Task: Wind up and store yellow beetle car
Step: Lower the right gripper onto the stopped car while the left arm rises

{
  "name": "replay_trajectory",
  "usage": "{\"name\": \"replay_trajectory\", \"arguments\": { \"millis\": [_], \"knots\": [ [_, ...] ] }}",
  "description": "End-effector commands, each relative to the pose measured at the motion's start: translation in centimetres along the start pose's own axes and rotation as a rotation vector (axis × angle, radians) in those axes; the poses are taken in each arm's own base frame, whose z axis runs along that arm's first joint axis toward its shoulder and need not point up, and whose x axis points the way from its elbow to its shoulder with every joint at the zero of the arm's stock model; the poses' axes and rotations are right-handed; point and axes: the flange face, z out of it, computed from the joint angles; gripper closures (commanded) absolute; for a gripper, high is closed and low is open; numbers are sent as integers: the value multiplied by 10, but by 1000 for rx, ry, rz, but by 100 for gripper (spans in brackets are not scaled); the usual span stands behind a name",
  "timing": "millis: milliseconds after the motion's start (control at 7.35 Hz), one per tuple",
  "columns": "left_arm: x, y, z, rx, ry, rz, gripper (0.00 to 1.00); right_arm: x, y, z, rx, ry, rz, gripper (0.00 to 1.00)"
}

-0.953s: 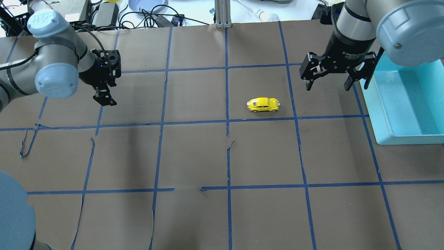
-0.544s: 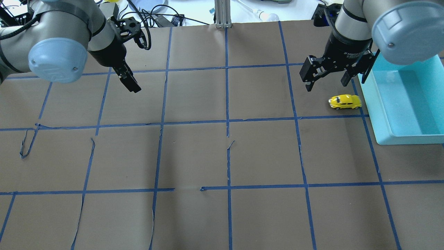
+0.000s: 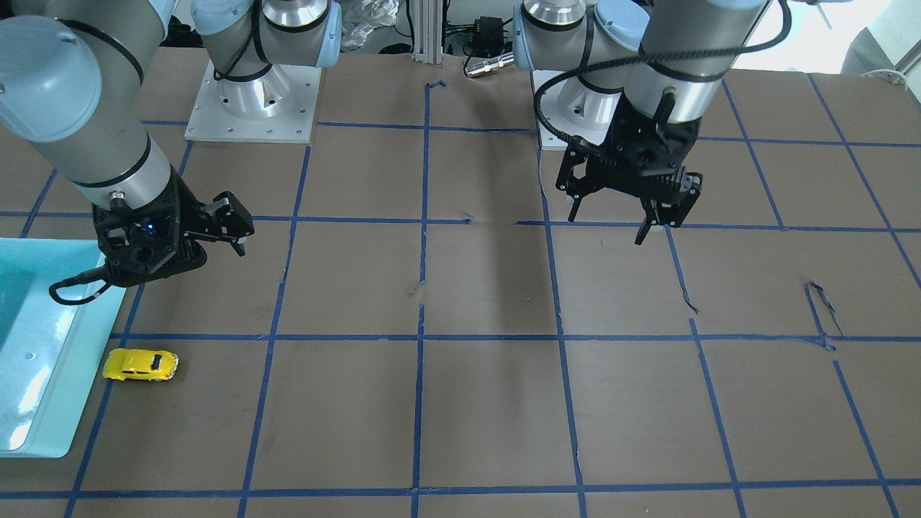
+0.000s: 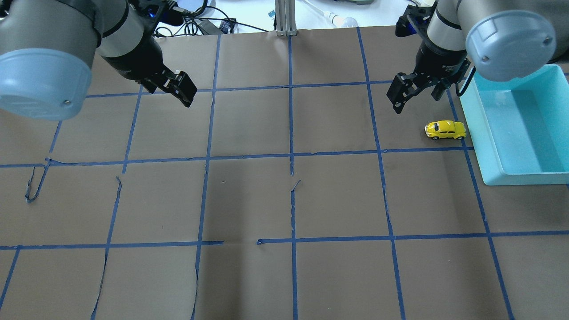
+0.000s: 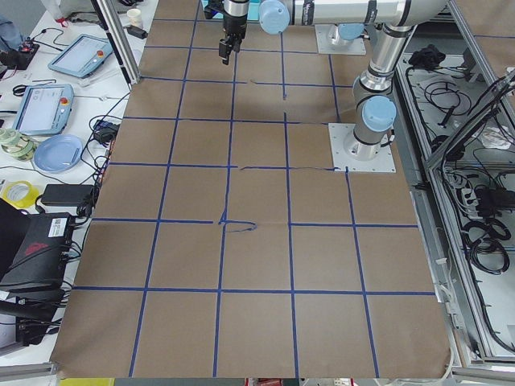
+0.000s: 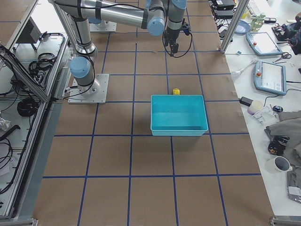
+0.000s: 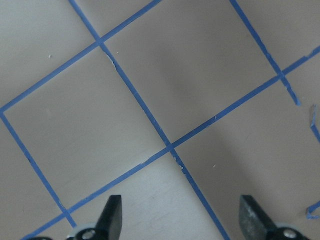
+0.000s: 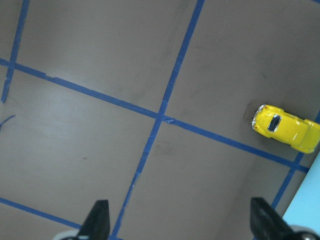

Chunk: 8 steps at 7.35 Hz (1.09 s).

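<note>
My right gripper moves to the yellow beetle car next and grips across the car's roof (image 3: 141, 359) (image 8: 288, 130), just in front of its rear window.
The yellow beetle car (image 4: 445, 130) stands on its wheels on the brown table, close beside the left wall of the teal bin (image 4: 484, 146). It also shows in the front view (image 3: 140, 365), the right wrist view (image 8: 286, 128) and the right side view (image 6: 176, 91). My right gripper (image 4: 415, 100) hangs open and empty above the table, a little behind and left of the car; its open jaws show in the right wrist view (image 8: 182, 220). My left gripper (image 4: 182, 91) is open and empty over the far left of the table, and its spread fingers show in the left wrist view (image 7: 180, 212).
The teal bin (image 3: 43, 374) sits on the table's right part and looks empty. Blue tape lines (image 4: 291, 155) grid the brown paper, with torn loose ends (image 4: 33, 186) at the left. Cables and gear (image 4: 195, 20) lie beyond the far edge.
The car has rolled right from the table's middle and stopped beside the bin. My left arm has swung toward the far edge and rightward. My right gripper has shifted slightly toward the back.
</note>
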Motion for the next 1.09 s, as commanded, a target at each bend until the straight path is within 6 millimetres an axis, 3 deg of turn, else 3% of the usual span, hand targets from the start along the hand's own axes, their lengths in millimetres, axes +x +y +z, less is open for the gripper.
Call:
{"name": "replay_trajectory", "arguments": {
  "millis": [0,136,272,544,817,953],
  "knots": [
    [6,14,-8,-10,-2,-200,5,43,3,26,32,10,-161,0],
    [4,15,-7,1,-4,-201,1,57,7,47,50,39,-214,0],
    [-12,14,-14,15,-19,-217,0,77,15,66,58,99,-335,0],
    [-30,14,-20,46,-23,-251,0,99,19,97,-43,199,-483,0],
    [-32,16,-21,47,-39,-254,0,116,17,115,-84,181,-560,0],
    [-30,15,-21,43,-38,-268,0,118,14,134,-109,151,-632,0]
  ]
}}
